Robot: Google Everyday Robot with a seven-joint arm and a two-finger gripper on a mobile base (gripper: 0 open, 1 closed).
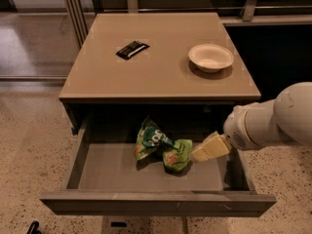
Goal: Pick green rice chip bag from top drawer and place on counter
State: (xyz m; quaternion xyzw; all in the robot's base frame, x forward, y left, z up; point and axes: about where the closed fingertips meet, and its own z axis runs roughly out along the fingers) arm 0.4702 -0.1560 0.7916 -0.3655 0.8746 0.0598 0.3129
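The robot's gripper should close on the orange-patched half (pixel 176 156) of the green rice chip bag, the half that is closer to the front of the drawer.
The green rice chip bag (pixel 161 143) lies crumpled in the middle of the open top drawer (pixel 156 203), with white lettering on its left half and an orange patch on its right half. My gripper (pixel 201 152) reaches in from the right on a white arm. It is inside the drawer, its cream tip right beside the bag's right end. The tan counter (pixel 161 65) sits above the drawer.
A flat black wrapper (pixel 132 49) lies on the counter at the back left. A white bowl (pixel 210 57) stands on the counter at the right. The drawer's front panel and side walls ring the bag. Speckled floor surrounds the table.
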